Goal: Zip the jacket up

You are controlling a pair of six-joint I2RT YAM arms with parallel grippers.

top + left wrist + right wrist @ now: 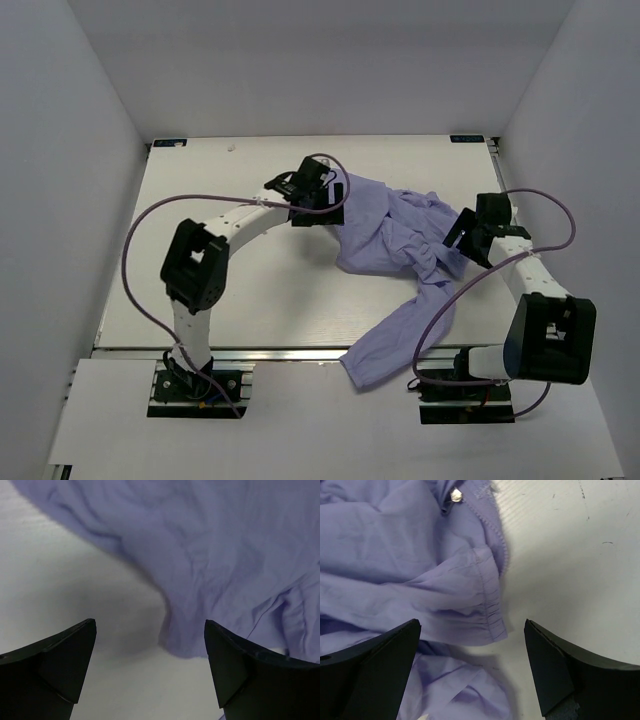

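Observation:
The fold (345, 201) (159, 587) along the lavender jacket's edge lies just ahead of my left gripper's open fingers, and I will close that gripper on it.
The lavender jacket (395, 240) lies crumpled on the white table, right of centre, with one sleeve (395, 340) trailing over the near edge. My left gripper (335, 200) is open and empty at the jacket's left edge; its wrist view shows a fold of the jacket (210, 550) ahead of the fingers (65, 655). My right gripper (458, 240) is open and empty at the jacket's right edge. Its wrist view shows a gathered cuff (487, 600) between the open fingers (555, 665) and a small silver metal piece (455, 495) at the top.
The white table (250, 270) is boxed by white walls at the left, back and right. Purple cables (150, 220) loop beside both arms. The table's near edge (280, 352) carries a metal rail.

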